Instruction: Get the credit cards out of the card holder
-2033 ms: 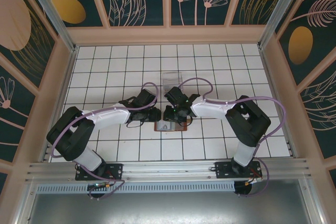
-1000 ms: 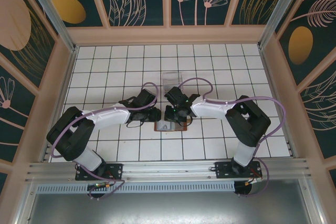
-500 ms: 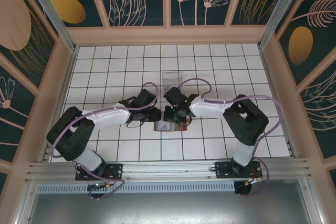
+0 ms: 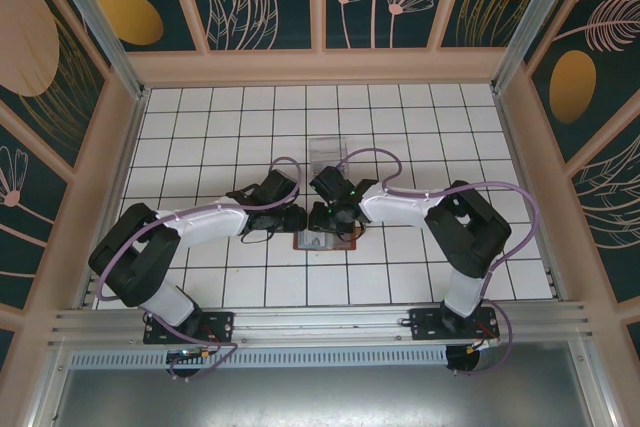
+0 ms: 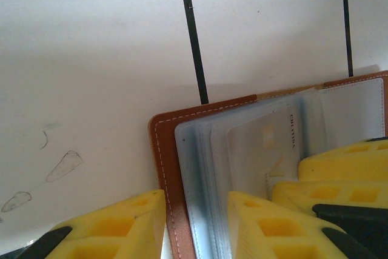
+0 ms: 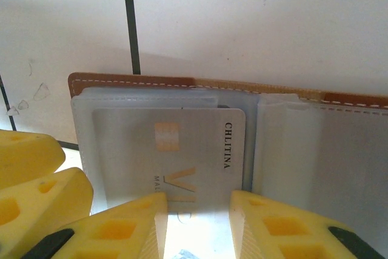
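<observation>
The credit card's flat side is under both fingers of my right gripper, so next I shift toward the card holder's fold and pinch the card's CHLITINA edge (image 6: 242, 150).
The reddish-brown card holder (image 4: 325, 240) lies open on the tiled floor between both arms. My left gripper (image 4: 300, 219) stands open over its left end. In the left wrist view the left gripper (image 5: 197, 225) stands open over the card holder's edge (image 5: 163, 150), with the leather edge and blue-grey sleeves between its yellow fingers. One of the credit cards (image 6: 182, 144), grey and printed CHLITINA, sticks partly out of a sleeve. My right gripper (image 6: 197, 225) stands open over that card's near end, and the card's face shows in the gap. The same card (image 5: 267, 150) shows in the left wrist view.
A clear plastic tray (image 4: 325, 152) stands on the tiles just beyond the two grippers. White tiled floor (image 4: 200, 117) spreads all round, boxed in by dark-green patterned walls with pink frames (image 4: 320, 65). The right gripper's yellow fingers (image 5: 339, 174) straddle the CHLITINA card at the card holder's near edge.
The right gripper's jaws have parted wider over the card and its wrist has edged slightly left. The left arm and the card holder have stayed put.
</observation>
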